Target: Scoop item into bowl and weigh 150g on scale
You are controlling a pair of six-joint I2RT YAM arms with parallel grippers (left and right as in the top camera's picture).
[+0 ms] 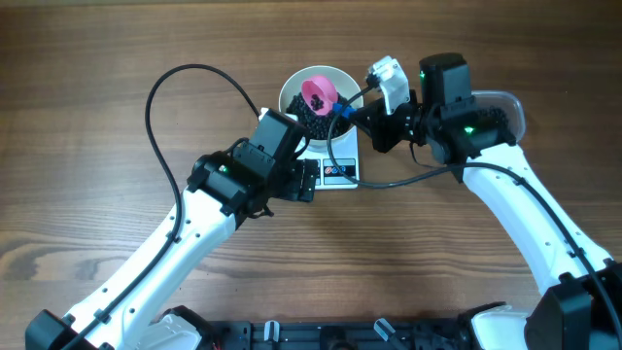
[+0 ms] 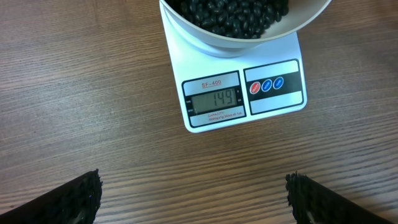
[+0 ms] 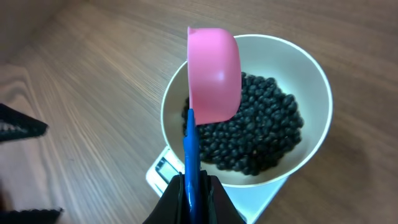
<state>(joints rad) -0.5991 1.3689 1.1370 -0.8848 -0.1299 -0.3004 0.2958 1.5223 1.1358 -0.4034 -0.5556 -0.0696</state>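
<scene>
The right gripper will drop the pink scoop on the black beans inside the clear plastic tub [image 1: 492,125].
The white bowl [image 3: 311,74] stands on the small white scale [image 2: 273,102] and holds a heap of black beans [image 3: 261,137]. The scale's display [image 2: 214,98] reads 149. My right gripper [image 3: 193,199] is shut on the blue handle [image 3: 191,155] of a pink scoop [image 3: 214,71]. The scoop is turned on its side above the bowl's back half. My left gripper [image 2: 193,199] hangs open over bare table just in front of the scale, with nothing between its fingers [image 2: 74,199]. From overhead, the scoop [image 1: 318,94] hides part of the bowl [image 1: 292,92].
A clear plastic tub [image 1: 510,112] sits at the right, mostly hidden under my right arm. A black cable [image 1: 170,83] loops over the table left of the bowl. Wooden table [image 1: 87,146] lies on all sides.
</scene>
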